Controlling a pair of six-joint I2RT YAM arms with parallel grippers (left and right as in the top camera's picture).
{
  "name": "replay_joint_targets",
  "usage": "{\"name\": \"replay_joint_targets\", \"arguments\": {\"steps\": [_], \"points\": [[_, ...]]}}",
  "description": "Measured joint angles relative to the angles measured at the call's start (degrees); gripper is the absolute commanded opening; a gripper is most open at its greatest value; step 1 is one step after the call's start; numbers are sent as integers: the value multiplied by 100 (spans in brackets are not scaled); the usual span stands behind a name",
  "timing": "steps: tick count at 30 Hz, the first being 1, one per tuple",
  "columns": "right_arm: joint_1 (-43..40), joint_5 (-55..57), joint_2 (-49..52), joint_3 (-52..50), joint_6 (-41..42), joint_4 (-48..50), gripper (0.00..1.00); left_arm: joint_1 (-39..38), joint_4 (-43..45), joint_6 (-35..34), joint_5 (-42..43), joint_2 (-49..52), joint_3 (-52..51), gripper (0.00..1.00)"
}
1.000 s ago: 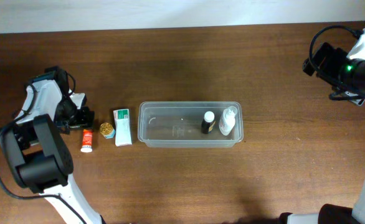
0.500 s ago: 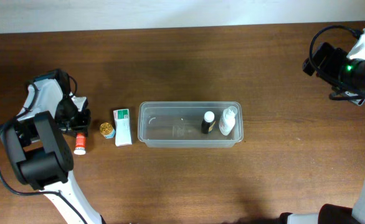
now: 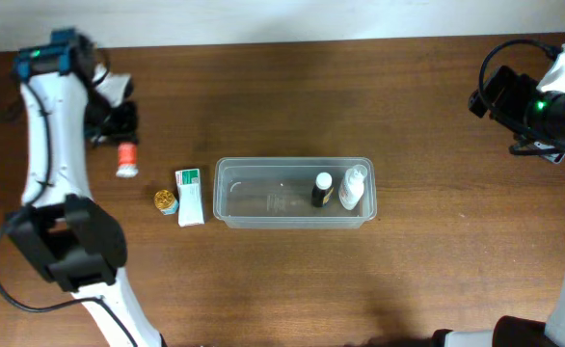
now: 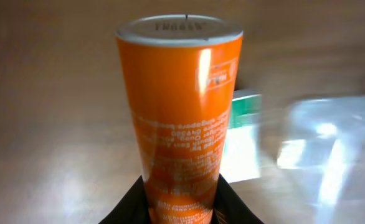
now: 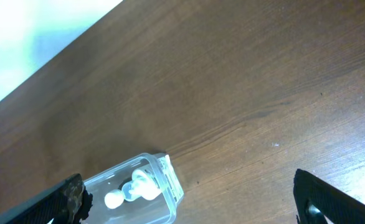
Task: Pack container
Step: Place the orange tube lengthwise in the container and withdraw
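Note:
The orange bottle, now held off the table, will be released by my left gripper lengthwise on the container's empty bottom beside the dark bottle (image 3: 276,191).
The container (image 3: 263,218) is a long clear tub at mid-table, holding a dark bottle (image 3: 321,189) and a white bottle (image 3: 352,187) at its right end. My left gripper (image 3: 124,142) is at the far left, shut on an orange bottle (image 3: 126,156) and holding it off the table. In the left wrist view the orange bottle (image 4: 179,112) fills the middle, clamped low between my left gripper's (image 4: 181,202) dark jaws. My right gripper (image 5: 189,186) hangs open, high above the table's right side, with the container's corner (image 5: 170,180) below it.
A green-and-white box (image 3: 189,196) and a small gold-topped jar (image 3: 165,200) lie just left of the container. The box (image 4: 245,137) also shows behind the orange bottle. The right arm (image 3: 533,96) is over the back right of the brown wooden table.
My left gripper closed on the orange bottle beside the jar, then lifted it and carried it toward the back. The right arm has not moved.

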Motion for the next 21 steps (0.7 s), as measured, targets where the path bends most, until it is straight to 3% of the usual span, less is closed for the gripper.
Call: {"name": "replay_joint_targets", "arguments": {"steps": [10,21], "points": [[2,0,0,0,0,-2,98,-2334,162,1440,254,-409,81,9],[2,0,0,0,0,0,98,-3410,756,3644,249,-409,-1191,9]]}}
